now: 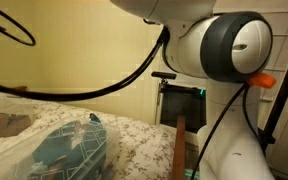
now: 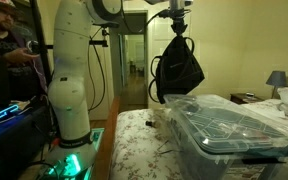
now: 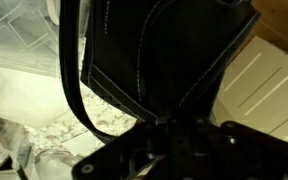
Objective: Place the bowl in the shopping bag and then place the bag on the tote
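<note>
My gripper has the black shopping bag, hanging off to the side of the tote. I will next carry it sideways and let go of it on the translucent tote (image 1: pixel 30 156).
My gripper (image 2: pixel 177 27) is shut on the top of the black shopping bag (image 2: pixel 180 68) and holds it hanging in the air off to the side of the tote (image 2: pixel 229 125). The bag's bottom is a little higher than the tote's lid, but not over it. In the wrist view the black bag (image 3: pixel 164 55) fills most of the picture below my jaws (image 3: pixel 174 135), and a long loop strap (image 3: pixel 72 80) hangs to the left. The translucent tote with teal inside also shows in an exterior view (image 1: pixel 59 145). The bowl is not visible.
The tote rests on a bed with a floral cover (image 2: pixel 134 140). A person (image 2: pixel 4 45) stands beside the robot base (image 2: pixel 69 100). A bedside lamp (image 2: pixel 276 80) is at the far right. An open doorway (image 2: pixel 134 60) lies behind.
</note>
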`<state>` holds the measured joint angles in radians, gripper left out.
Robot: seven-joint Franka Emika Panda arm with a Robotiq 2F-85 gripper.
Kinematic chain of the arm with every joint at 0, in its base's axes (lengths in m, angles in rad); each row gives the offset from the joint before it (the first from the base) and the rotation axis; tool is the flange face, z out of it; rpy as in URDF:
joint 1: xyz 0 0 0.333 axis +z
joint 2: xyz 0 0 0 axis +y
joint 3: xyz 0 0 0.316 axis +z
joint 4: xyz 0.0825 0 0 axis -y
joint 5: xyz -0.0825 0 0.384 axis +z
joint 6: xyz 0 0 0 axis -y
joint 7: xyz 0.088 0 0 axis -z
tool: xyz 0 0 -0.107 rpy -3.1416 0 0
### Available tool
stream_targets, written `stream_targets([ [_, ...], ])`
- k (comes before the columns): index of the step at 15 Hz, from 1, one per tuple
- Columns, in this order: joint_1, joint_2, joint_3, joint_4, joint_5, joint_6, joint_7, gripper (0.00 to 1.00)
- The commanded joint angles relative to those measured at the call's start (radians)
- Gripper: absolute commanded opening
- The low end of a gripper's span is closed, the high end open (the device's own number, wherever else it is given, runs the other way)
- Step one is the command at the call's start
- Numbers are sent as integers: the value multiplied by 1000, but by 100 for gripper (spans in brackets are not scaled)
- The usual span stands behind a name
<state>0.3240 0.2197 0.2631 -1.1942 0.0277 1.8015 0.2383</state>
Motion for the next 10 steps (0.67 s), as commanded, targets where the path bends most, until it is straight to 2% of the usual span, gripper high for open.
stream_targets([
  [1, -23, 20, -43, 119, -29, -17, 77, 1],
  [6, -38, 5, -100, 181, -58, 3, 191, 1],
  [10, -39, -41, -146, 160, -118, 23, 309, 1],
])
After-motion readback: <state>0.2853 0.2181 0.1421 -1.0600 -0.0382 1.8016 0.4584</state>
